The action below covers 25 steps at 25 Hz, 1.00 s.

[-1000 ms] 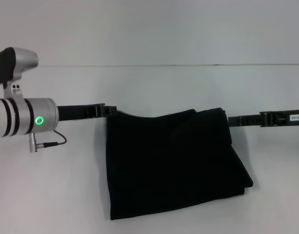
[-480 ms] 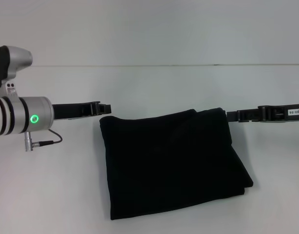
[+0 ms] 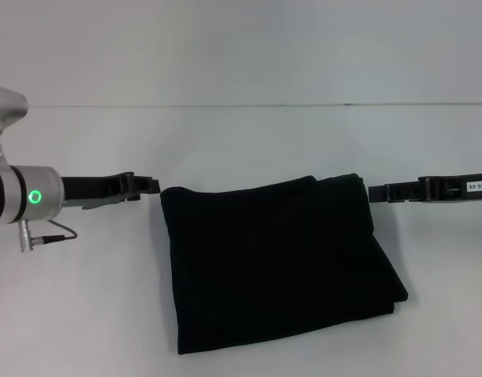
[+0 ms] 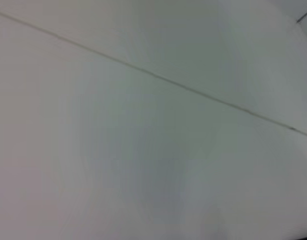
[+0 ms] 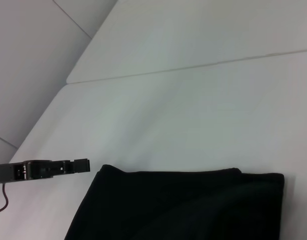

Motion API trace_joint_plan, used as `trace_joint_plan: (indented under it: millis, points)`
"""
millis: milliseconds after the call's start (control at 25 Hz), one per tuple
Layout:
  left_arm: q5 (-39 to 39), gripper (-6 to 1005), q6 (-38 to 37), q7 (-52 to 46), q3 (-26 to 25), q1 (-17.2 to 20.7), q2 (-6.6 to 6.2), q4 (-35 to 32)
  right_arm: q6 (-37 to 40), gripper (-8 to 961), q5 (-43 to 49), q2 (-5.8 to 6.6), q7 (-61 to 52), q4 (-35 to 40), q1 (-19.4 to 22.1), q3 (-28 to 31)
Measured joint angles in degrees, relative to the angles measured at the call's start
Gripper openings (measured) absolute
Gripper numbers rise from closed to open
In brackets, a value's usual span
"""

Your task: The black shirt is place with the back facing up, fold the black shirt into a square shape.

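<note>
The near edge of the black shirt is slanted, so the robot's left gripper needs to grab the shirt's far corner (image 3: 169,193) beside it and pull that corner farther away to straighten the shirt.
The black shirt (image 3: 276,263) lies folded into a rough rectangle on the white table (image 3: 249,133), with its near right corner slightly splayed. My left gripper (image 3: 151,186) hovers just left of the shirt's far left corner, a small gap apart from the cloth. My right gripper (image 3: 376,193) sits just right of the far right corner, close to the fabric edge. In the right wrist view the shirt (image 5: 183,205) fills the lower part and the left gripper (image 5: 82,164) shows beside its corner. Neither gripper holds any cloth.
The white table stretches around the shirt, with a thin seam line (image 3: 249,104) across its far part. The left wrist view shows only the bare tabletop (image 4: 143,150) and that seam. A cable (image 3: 49,228) hangs from the left wrist.
The left gripper has let go of the shirt's far left corner and drawn back to the left. That corner has settled flat. The right gripper has stayed in place.
</note>
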<state>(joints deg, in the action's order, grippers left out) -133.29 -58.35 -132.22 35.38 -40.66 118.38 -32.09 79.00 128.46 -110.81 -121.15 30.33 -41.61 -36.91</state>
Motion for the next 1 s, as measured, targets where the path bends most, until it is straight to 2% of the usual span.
trace_joint_plan:
  millis: [400,520,760,1000]
  points:
    - [-0.43,597,-3.15,0.18,0.65,-1.70,-0.28,2.96,0.01,594,0.13,0.03,0.25,-0.01,0.20,-0.08]
    - [-0.41,819,-3.57,0.26,0.99,-2.23,-0.32,3.72,0.01,594,0.13,0.05,0.59,0.02,0.21,-0.11]
    - [-0.25,969,-3.76,0.31,2.64,-3.02,-0.02,4.25,0.01,595,0.13,0.07,1.14,0.17,0.21,-0.11]
    - [0.04,952,-3.64,0.94,3.87,-4.23,0.24,5.34,0.01,595,0.12,0.03,1.55,0.03,0.22,-0.09]
